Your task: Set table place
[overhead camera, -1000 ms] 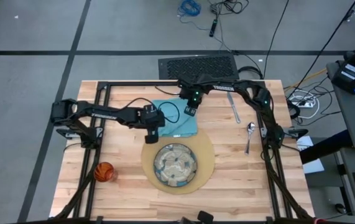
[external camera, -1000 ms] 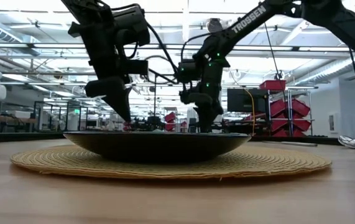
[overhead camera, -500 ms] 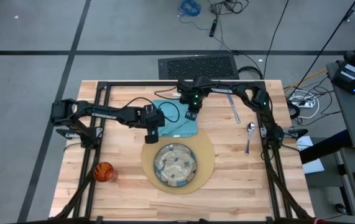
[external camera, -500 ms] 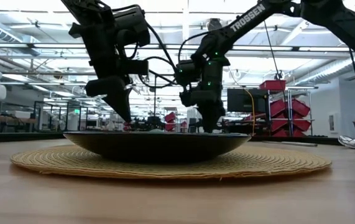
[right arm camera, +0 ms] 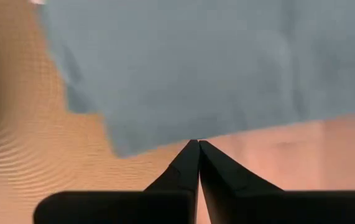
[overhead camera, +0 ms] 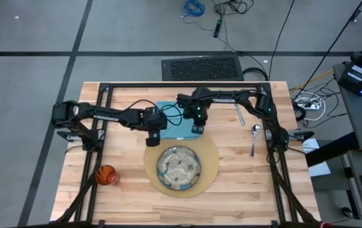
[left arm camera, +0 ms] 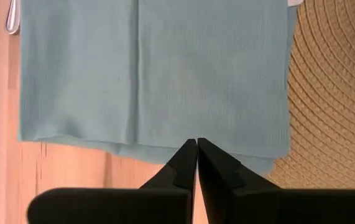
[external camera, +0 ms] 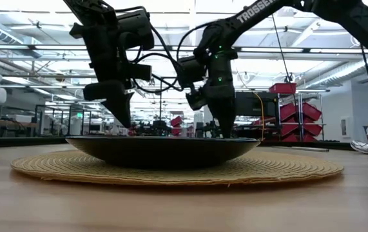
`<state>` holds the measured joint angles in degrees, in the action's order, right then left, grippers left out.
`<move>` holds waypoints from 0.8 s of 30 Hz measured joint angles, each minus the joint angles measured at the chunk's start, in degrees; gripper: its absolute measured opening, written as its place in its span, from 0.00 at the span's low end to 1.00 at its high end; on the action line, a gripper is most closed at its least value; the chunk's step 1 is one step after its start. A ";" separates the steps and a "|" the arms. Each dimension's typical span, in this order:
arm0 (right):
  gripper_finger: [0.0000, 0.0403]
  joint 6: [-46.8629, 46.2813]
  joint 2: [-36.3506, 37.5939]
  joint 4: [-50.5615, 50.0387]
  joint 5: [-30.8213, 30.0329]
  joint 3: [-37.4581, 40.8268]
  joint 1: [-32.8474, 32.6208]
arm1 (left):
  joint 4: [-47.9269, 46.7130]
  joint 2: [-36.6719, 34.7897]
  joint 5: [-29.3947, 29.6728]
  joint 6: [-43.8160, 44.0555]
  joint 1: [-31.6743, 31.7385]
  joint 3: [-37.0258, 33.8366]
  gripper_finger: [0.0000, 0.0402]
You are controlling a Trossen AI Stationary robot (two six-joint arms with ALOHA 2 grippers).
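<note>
I can see the napkin's lower layer peeking out past its top layer, so I should take the top layer's corner [left arm camera: 281, 147] beside the mat with my left gripper and pull it even.
The light-blue napkin [overhead camera: 175, 120] lies flat on the table [overhead camera: 244, 183]. Its near edge reaches the round tan mat [overhead camera: 211, 166], which carries the greenish plate [overhead camera: 179, 168]. My left gripper [overhead camera: 156, 138] is shut, its tips at the napkin's near left edge [left arm camera: 165, 146]. My right gripper [overhead camera: 198, 129] is shut and points down at the napkin's near right corner [right arm camera: 127, 146], beside the mat. In the low view my left gripper's tips show just above the plate's rim. My left gripper's shut fingertips [left arm camera: 189, 152] come slanting down from the table's left onto the napkin's left edge. My right gripper's shut fingertips [right arm camera: 193, 155] point down just off the napkin's right edge; I cannot tell whether they touch anything.
A fork [overhead camera: 239, 113] and a spoon [overhead camera: 254, 137] lie to the right of the mat. The small orange cup [overhead camera: 106, 175] stands near the left front. A silver piece of cutlery [left arm camera: 10, 18] shows beside the napkin's far end.
My right gripper has moved across the napkin toward the table's near edge, to the napkin's near right corner, and has tipped to point more steeply down. It stays shut. The napkin lies as before.
</note>
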<state>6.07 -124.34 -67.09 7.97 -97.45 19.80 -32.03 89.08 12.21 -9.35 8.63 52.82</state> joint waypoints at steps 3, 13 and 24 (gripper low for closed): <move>0.00 -0.30 1.20 -1.61 -4.18 0.02 0.09 | -0.43 0.00 -0.01 -0.01 0.07 0.00 0.00; 0.00 -2.50 11.89 -3.28 -6.21 0.00 0.86 | 3.95 0.04 -14.83 0.08 3.07 -3.16 0.00; 0.11 -1.55 15.26 -5.72 -6.58 0.02 2.77 | 5.50 0.04 -20.47 -5.99 -1.25 -3.43 0.03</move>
<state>4.52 -109.08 -72.81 1.40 -97.43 22.57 -26.53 89.12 -8.26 -15.34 7.38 49.39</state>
